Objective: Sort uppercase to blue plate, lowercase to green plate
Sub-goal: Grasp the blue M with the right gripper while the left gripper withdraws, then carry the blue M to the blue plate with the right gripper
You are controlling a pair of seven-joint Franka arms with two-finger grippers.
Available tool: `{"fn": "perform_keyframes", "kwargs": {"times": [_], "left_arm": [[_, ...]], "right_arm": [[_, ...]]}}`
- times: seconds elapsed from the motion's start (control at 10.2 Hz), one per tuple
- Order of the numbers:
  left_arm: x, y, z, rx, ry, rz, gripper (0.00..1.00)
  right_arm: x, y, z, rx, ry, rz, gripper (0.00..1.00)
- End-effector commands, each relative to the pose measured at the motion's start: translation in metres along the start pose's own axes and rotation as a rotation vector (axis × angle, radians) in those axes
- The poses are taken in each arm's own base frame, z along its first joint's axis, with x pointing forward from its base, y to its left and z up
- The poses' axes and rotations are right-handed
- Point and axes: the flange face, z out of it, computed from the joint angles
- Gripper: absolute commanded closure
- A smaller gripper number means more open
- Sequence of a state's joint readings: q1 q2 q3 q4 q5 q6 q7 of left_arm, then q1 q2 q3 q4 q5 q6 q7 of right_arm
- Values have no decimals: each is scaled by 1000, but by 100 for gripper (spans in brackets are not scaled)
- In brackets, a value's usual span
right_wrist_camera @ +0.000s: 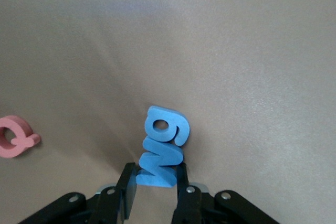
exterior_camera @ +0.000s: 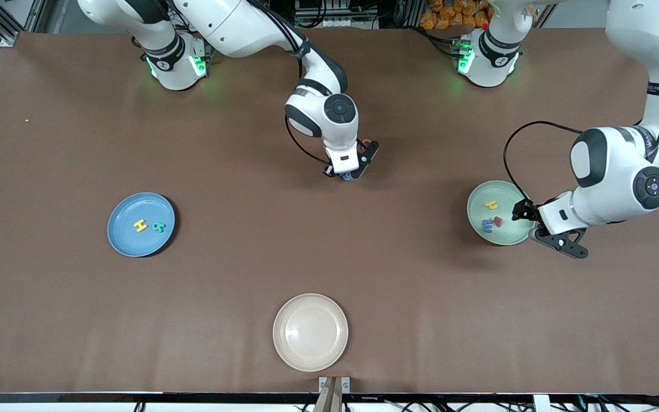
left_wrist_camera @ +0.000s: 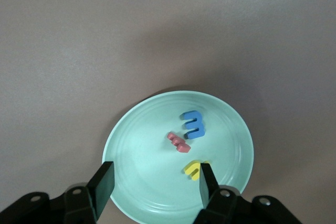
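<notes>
Next, my right gripper lets go of the blue M. It will set it on the blue plate [exterior_camera: 145, 207], between the plate's letters and its rim on the arm-base side.
My right gripper [exterior_camera: 348, 175] is low at the table's middle, shut on the blue M [right_wrist_camera: 157, 167]. The blue g-shaped letter [right_wrist_camera: 167, 128] touches the M's outer end. The red Q [right_wrist_camera: 16, 137] lies on the table beside them, also in the front view [exterior_camera: 366, 142]. The blue plate [exterior_camera: 126, 243] holds the yellow H [exterior_camera: 141, 226] and teal R [exterior_camera: 159, 227]. My left gripper [exterior_camera: 538, 228] is open over the green plate's rim [left_wrist_camera: 126, 129]. That plate [exterior_camera: 507, 191] holds the yellow h [left_wrist_camera: 192, 169], red w [left_wrist_camera: 179, 142] and blue e [left_wrist_camera: 194, 125].
An empty cream plate [exterior_camera: 310, 357] sits at the table edge nearest the front camera. The blue plate is toward the right arm's end, the green plate toward the left arm's end. Bare brown table lies between them.
</notes>
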State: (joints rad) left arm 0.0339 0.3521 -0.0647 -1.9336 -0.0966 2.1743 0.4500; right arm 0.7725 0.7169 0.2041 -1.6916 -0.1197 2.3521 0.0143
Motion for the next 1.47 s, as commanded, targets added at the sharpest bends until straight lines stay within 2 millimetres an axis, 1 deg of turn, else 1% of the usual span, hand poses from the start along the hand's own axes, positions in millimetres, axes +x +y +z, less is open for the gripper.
{"fn": "perform_keyframes", "kwargs": {"times": [0.0,0.1,0.2,0.29,0.39,0.49,0.59,0.68,0.78,0.88,0.98,1.08,1.17,1.27,1.37], "left_arm": [[-4,8,-9,18,-8,-17,27],[-4,8,-9,17,-8,-18,30],[-4,8,-9,17,-8,-23,31],[-4,9,-11,17,-8,-45,31],[-4,17,-11,9,-21,-64,30],[-4,23,-15,7,-25,-98,30],[-1,37,-17,3,-30,-102,29],[0,49,-20,1,-31,-80,29],[1,69,-21,-2,-31,-39,28],[2,95,-19,-4,-29,8,28],[2,121,-16,2,-6,50,28],[1,149,-11,7,13,98,28],[-1,181,-7,17,38,148,28],[-5,214,1,23,57,193,28],[-10,243,11,25,74,210,28]], "right_arm": [[4,5,0,-24,8,-4,88],[4,8,-4,-26,9,-2,94],[3,14,-16,-29,9,6,100],[-4,27,-33,-30,-40,13,100],[-12,41,-65,-23,-52,6,100],[-22,54,-93,11,-81,37,100],[-35,72,-118,39,-119,83,100],[-53,105,-141,46,-162,136,100],[-74,137,-161,54,-209,185,100],[-101,179,-173,72,-267,254,100],[-136,221,-180,93,-309,327,100],[-180,266,-181,111,-314,396,100],[-215,296,-180,127,-325,460,100],[-252,332,-170,149,-343,546,100],[-281,360,-161,156,-356,607,100]]}}
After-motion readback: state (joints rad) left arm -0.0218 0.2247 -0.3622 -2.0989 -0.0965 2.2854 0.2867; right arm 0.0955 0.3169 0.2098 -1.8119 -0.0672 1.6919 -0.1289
